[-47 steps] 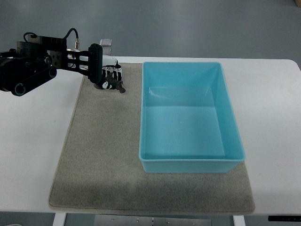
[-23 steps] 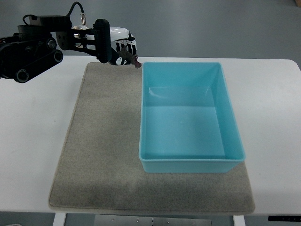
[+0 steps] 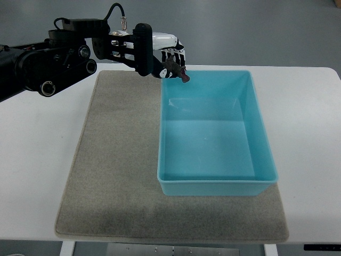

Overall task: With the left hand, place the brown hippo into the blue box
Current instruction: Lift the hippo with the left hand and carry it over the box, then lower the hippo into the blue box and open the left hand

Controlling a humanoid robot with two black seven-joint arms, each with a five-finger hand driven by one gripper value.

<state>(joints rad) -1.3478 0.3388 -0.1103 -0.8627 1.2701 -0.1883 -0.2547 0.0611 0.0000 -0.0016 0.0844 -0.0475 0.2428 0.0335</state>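
Next, my left gripper releases the brown hippo from above the blue box's bottom, and the hippo will drop toward the box's far corner (image 3: 229, 126) away from my arm.
My left hand (image 3: 166, 60) reaches in from the upper left, raised above the table, with its fingers curled around the small brown hippo (image 3: 177, 71). Only a dark brown bit of the toy pokes out below the fingers. Hand and hippo hover over the far left corner of the blue box (image 3: 266, 160), which sits open and looks bare inside, on the right half of the grey mat (image 3: 112, 176). The right hand does not show.
The white table (image 3: 37, 160) extends around the mat on both sides. The black left arm (image 3: 48, 61) spans the far left part of the table.
The left hand lifted the hippo off the mat's far edge and carried it rightwards, from beside the box to above its far left corner.
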